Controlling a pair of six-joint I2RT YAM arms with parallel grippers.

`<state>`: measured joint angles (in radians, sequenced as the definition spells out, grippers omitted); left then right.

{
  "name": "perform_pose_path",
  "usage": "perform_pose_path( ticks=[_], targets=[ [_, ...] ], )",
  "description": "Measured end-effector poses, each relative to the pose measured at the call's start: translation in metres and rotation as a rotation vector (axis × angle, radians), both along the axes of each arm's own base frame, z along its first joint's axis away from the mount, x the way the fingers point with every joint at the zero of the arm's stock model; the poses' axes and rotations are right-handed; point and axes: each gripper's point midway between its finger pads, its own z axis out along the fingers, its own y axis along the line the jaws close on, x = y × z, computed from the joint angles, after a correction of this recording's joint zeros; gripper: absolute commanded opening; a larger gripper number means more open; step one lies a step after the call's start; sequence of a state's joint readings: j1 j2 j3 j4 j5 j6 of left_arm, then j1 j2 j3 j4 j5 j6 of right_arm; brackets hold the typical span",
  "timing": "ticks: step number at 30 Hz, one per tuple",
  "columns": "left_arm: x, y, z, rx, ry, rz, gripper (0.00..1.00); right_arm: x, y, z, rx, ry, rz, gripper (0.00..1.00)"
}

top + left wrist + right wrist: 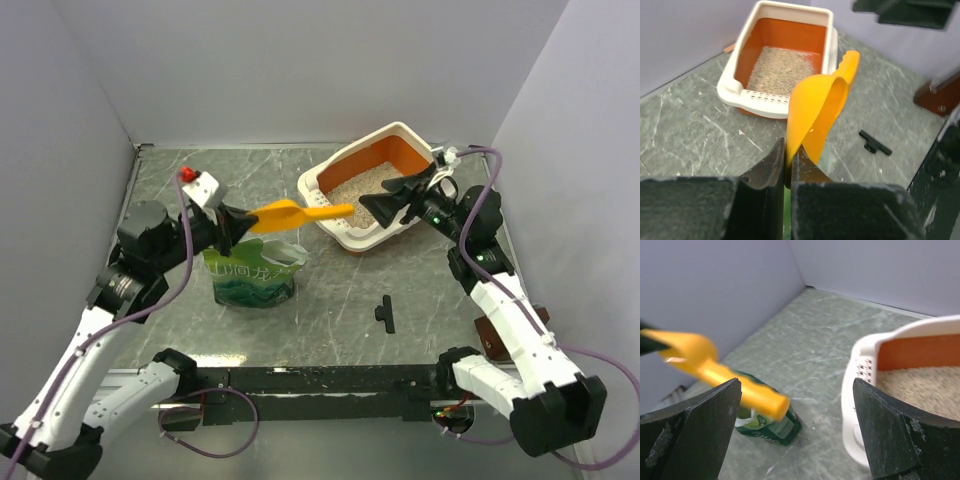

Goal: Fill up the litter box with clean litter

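The robot's right gripper will next grab the handle's loose end (341,211) (759,396) on the yellow-orange scoop, because the left gripper holds the edge of the scoop's bowl.
The litter box (402,140) stands at the back right, cream outside and orange inside, with its slotted strip on the near rim (771,97). Beige clean litter (352,187) covers part of its floor and also shows in the left wrist view (779,70) and the right wrist view (920,387). My left gripper (228,226) is shut on the bowl edge of a yellow-orange scoop (290,214), held in the air above the green bag (252,276). The scoop's handle (725,377) points toward the box. My right gripper (385,205) is open and empty over the box's near corner (860,390).
A small black clip (385,313) lies on the grey marbled table in front of the box and shows in the left wrist view (875,143). A brown block (487,335) sits by the right arm. Grey walls close in the back and both sides.
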<state>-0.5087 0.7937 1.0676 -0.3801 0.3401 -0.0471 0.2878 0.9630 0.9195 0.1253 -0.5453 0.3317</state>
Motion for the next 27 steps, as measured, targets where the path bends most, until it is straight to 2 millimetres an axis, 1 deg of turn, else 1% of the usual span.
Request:
perform_pose_path(
  ticks=[3,6,10,12,15,20,27],
  targets=[
    [0.020,0.010,0.000,-0.050,0.033,0.030,0.01,0.005,-0.005,0.001,0.090,-0.007,0.086,0.96],
    [0.031,0.011,-0.007,-0.103,0.089,0.009,0.01,0.011,-0.010,-0.007,0.164,0.027,0.168,0.95],
    [0.035,0.007,-0.014,-0.167,0.165,-0.055,0.01,0.011,-0.001,-0.022,0.220,0.086,0.303,0.95],
    [0.035,0.004,-0.014,-0.195,0.198,-0.094,0.01,0.009,0.003,-0.024,0.231,0.092,0.358,0.95],
    [0.032,-0.001,-0.012,-0.228,0.232,-0.146,0.01,0.001,0.008,-0.025,0.226,0.084,0.429,0.96],
    [0.029,-0.006,-0.017,-0.242,0.290,-0.190,0.01,-0.017,0.017,-0.018,0.196,0.037,0.520,0.95],
    [0.027,-0.008,-0.019,-0.245,0.306,-0.201,0.01,-0.040,0.046,-0.011,0.151,0.007,0.647,0.93]
  ],
)
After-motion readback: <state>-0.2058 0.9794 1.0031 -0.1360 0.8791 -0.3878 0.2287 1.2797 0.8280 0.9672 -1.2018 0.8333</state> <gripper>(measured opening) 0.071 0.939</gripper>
